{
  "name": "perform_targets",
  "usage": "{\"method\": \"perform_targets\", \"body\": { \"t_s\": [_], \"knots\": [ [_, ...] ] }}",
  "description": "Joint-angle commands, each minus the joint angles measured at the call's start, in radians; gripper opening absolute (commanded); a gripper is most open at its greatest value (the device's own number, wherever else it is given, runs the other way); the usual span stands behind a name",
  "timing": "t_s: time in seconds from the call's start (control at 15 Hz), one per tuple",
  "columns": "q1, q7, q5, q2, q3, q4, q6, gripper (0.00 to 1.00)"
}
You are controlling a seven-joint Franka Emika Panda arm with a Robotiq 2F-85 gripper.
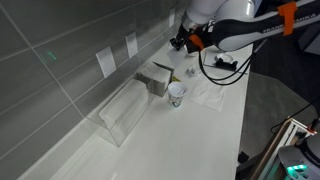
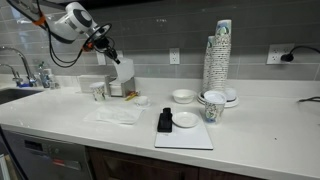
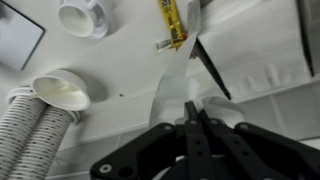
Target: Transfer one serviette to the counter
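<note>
Next, my gripper lets go of the thin serviette on the flat white serviette on the counter point(image 1: 204, 88), next to the white paper cup.
My gripper point(image 3: 193, 112) is shut on a thin white serviette point(image 3: 173, 88), which hangs from the fingertips as a creased sheet above the white counter point(image 3: 120, 125). In both exterior views the gripper point(image 1: 186, 45) point(image 2: 109, 50) is raised above the counter point(image 1: 215, 135) point(image 2: 120, 140) near the wall, with the serviette point(image 2: 124, 72) dangling below it. Another flat white serviette point(image 1: 209, 96) point(image 2: 115, 115) lies on the counter under and beside the gripper.
A white paper cup point(image 1: 177, 93) point(image 2: 97, 91) stands by a napkin box point(image 1: 155, 79). A clear acrylic box point(image 1: 123, 112) sits along the tiled wall. A tall stack of cups point(image 2: 217, 58), bowls point(image 2: 183, 96) and a white board point(image 2: 184, 133) stand further along.
</note>
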Motion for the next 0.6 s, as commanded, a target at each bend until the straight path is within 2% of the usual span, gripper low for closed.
{"method": "perform_targets", "body": {
  "t_s": [0.0, 0.2, 0.53],
  "knots": [
    [-0.094, 0.174, -0.111, -0.136, 0.065, -0.116, -0.067, 0.00],
    [-0.175, 0.313, -0.187, -0.227, 0.101, -0.192, -0.137, 0.00],
    [-0.285, 0.405, -0.173, -0.338, 0.132, -0.307, -0.203, 0.00]
  ]
}}
